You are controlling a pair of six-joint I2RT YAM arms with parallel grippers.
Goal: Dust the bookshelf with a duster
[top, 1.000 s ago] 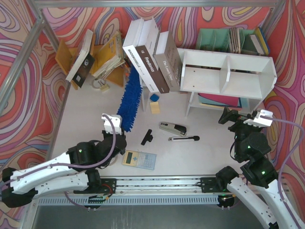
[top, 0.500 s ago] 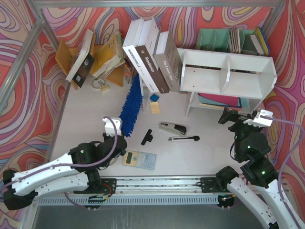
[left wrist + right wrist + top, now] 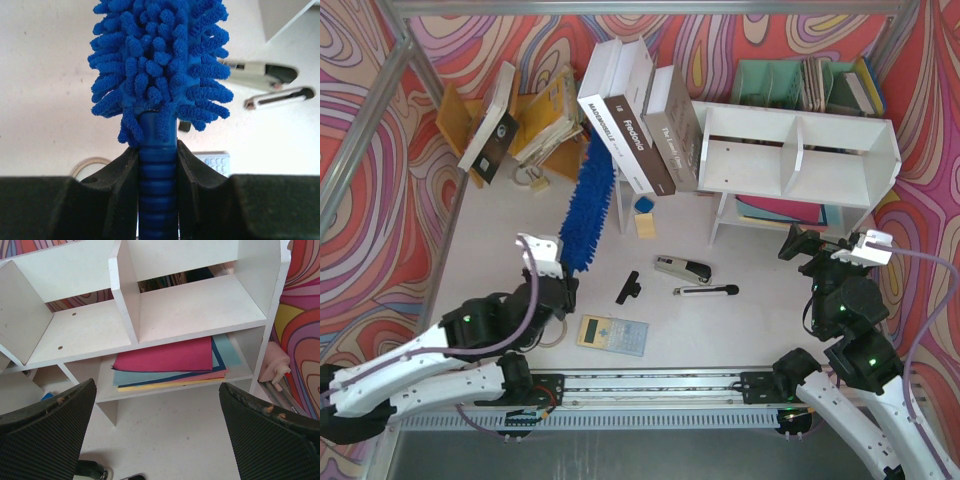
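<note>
The middle of the duster's fluffy head (image 3: 585,210) is the next spot for my right gripper to close around, while my left gripper keeps holding the duster's handle.
The blue fluffy duster (image 3: 586,205) points up and away from my left gripper (image 3: 557,285), its tip near the leaning books. In the left wrist view the black fingers (image 3: 125,185) clamp the ribbed blue handle (image 3: 157,185), with the fluffy head (image 3: 160,65) just above them. The white bookshelf (image 3: 798,160) stands at the back right, its two upper compartments bare. In the right wrist view the bookshelf (image 3: 125,305) fills the top, with coloured paper sheets (image 3: 170,362) on its lower tier. My right gripper (image 3: 817,248) is open and empty in front of the shelf.
Large books (image 3: 635,115) lean against the shelf's left end. A yellow book rack (image 3: 510,120) stands back left, a green file organiser (image 3: 800,85) behind the shelf. A stapler (image 3: 682,268), a cutter (image 3: 705,291), a black clip (image 3: 628,287), a calculator (image 3: 612,334) and a tape ring (image 3: 545,335) lie mid-table.
My left gripper has risen a little with the duster in it. The duster's head has swung up, further from the table. The right arm has not moved.
</note>
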